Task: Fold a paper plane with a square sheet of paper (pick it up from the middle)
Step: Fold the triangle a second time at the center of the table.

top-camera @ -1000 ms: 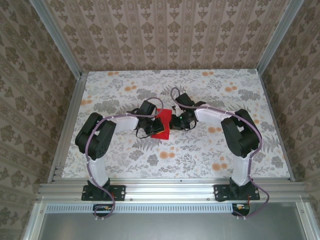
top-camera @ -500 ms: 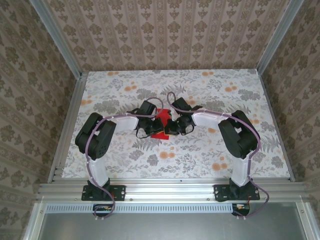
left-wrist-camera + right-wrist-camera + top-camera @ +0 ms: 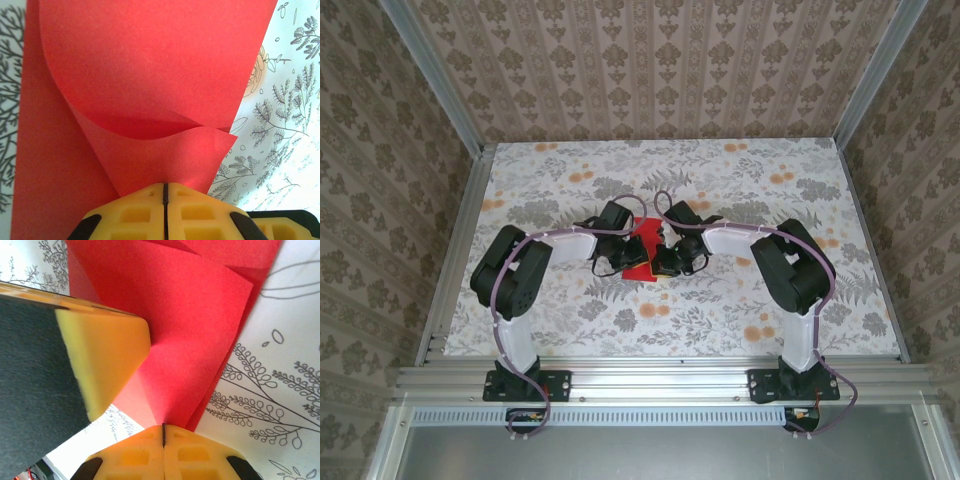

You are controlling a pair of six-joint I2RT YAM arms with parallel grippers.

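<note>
My right gripper's fingers are on the red flap of the paper, which puckers crooked there, so they should open, let the flap spread flatter, then pinch the fold's near corner [image 3: 181, 421].
The red square sheet of paper [image 3: 642, 248] lies partly folded at the table's middle, between both grippers. In the left wrist view its upper flap [image 3: 150, 75] curls over a flat lower layer, and my left gripper [image 3: 164, 186] is shut on the flap's near corner. My right gripper [image 3: 163, 427] is shut on a folded edge of the paper [image 3: 195, 325], with layers fanning out from its tips. A yellow finger [image 3: 107, 350] of the left gripper sits close at the left in the right wrist view. From above, the left gripper [image 3: 628, 262] and the right gripper [image 3: 663, 262] almost touch.
The floral tablecloth [image 3: 720, 300] stretches out on all sides of the paper. Aluminium rails [image 3: 650, 378] edge the table's front and sides, and patterned walls [image 3: 650, 70] close it in. Both arms arch inward from their bases [image 3: 525, 382].
My right gripper has moved left toward the left gripper, carrying its part of the paper over. Less red shows from above. The left arm has hardly moved.
</note>
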